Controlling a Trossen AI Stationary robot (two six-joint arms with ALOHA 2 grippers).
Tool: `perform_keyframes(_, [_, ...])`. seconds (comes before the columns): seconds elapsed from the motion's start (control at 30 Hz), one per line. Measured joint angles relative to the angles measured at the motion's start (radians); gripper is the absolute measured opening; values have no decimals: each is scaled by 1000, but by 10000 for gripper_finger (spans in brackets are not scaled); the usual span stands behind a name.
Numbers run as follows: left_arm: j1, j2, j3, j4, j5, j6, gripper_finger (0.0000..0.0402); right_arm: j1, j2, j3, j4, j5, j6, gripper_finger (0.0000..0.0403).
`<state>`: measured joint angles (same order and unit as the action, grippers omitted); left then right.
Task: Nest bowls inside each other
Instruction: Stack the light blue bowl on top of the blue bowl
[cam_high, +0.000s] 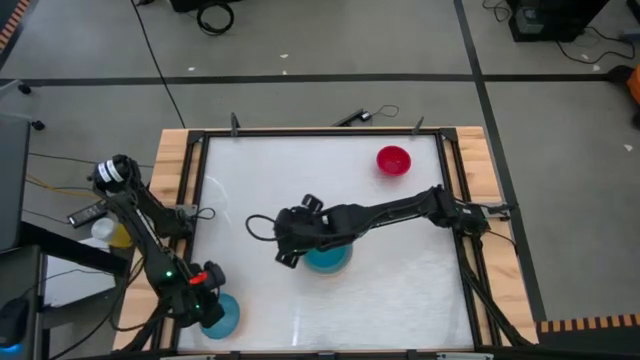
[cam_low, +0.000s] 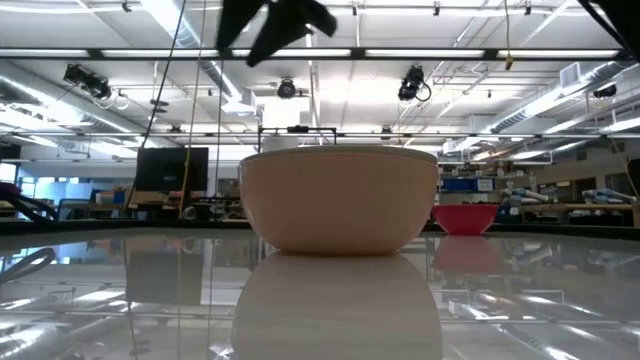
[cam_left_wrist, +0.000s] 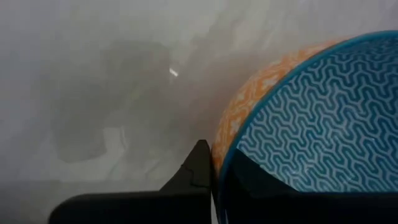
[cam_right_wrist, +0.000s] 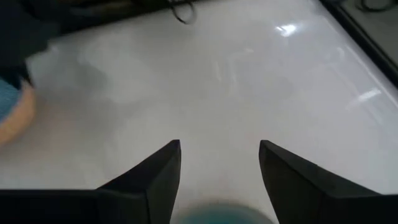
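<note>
My left gripper will let go of the light blue bowl, which is peach-orange on its outer side, inside the teal bowl (cam_high: 324, 246), which sits under my right arm.
A light blue patterned bowl (cam_left_wrist: 317, 118), peach-orange on its outer side, sits at the table's near left corner (cam_high: 224, 316). My left gripper (cam_left_wrist: 214, 158) is shut on its rim. In the low view a cream-beige bowl (cam_low: 340, 200) stands on its base mid-table. From above, a teal bowl (cam_high: 330, 262) shows at that spot, half under my right arm. My right gripper (cam_right_wrist: 221, 162) hangs open above the table just left of it (cam_high: 287, 250), touching nothing. A small red bowl (cam_high: 393, 160) rests on its base at the far right. My left gripper pinches the rim of the light blue bowl (cam_left_wrist: 225, 146). One finger (cam_left_wrist: 198, 171) is outside the peach-orange wall and the other is inside the light blue bowl. The fingers come steeply from above. The light blue bowl sits on the table.
A dark frame (cam_high: 320, 131) runs round the white table top, with wooden strips (cam_high: 172, 170) outside it. Bare table lies between the bowls and along the far side. The red bowl also shows in the low view (cam_low: 465, 218), behind and to the right of the cream one.
</note>
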<state>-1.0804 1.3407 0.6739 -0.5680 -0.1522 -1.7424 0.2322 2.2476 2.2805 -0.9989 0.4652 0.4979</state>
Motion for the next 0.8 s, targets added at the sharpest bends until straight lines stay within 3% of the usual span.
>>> perform_keyframes(0.17, [43,-2,4,-10,-14,5,10,16,-100,-147,-38,59,79,213])
perform_keyframes(0.4, [190,-42,87,-102,-33,124,9,65,-385,-541,-16,107,281,211])
perform_keyframes(0.57, [395,-68,210,-197,-84,348,9,113,-610,-816,8,119,472,210])
perform_keyframes(0.8, [765,-4,354,-115,-65,735,8,158,-800,-1038,7,120,652,210])
